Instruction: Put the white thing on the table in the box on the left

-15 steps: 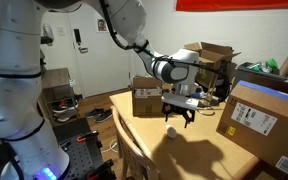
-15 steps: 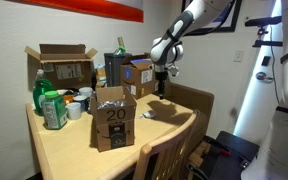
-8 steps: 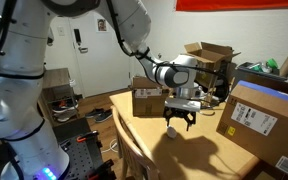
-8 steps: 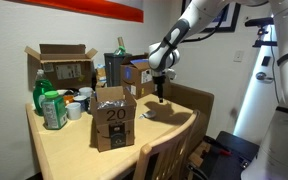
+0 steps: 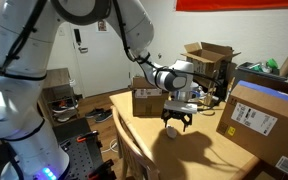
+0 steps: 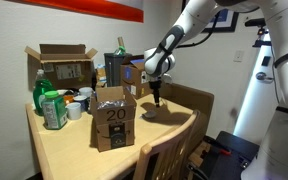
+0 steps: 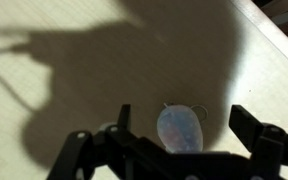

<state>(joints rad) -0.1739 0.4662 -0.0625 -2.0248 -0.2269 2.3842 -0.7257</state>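
Observation:
My gripper is going to close around the middle of the white thing's rounded body (image 5: 172, 132) (image 7: 181, 133), leaving its small metal ring outside the fingers.
The white thing (image 7: 181, 128) is a small pale rounded lump lying on the tan table (image 7: 74, 110). In the wrist view it sits between my two open fingers, in my shadow. In an exterior view my gripper (image 5: 177, 123) hangs open just above the white thing (image 5: 171, 132), near the middle of the table. It also shows in the other exterior view, gripper (image 6: 156, 98) over the lump (image 6: 149, 114). The small low brown box (image 5: 147, 99) with a white label stands just behind the gripper.
A big brown box (image 5: 264, 120) with a large white label and blue tape stands beside the gripper. A taller dark-sided box marked 20 (image 6: 112, 117), green bottles (image 6: 50, 108) and more boxes (image 6: 60, 65) fill the table's other end. A chair back (image 6: 169, 152) stands at the edge.
My gripper has come down toward the white thing and shifted slightly over it. It is still open. The white thing has not moved.

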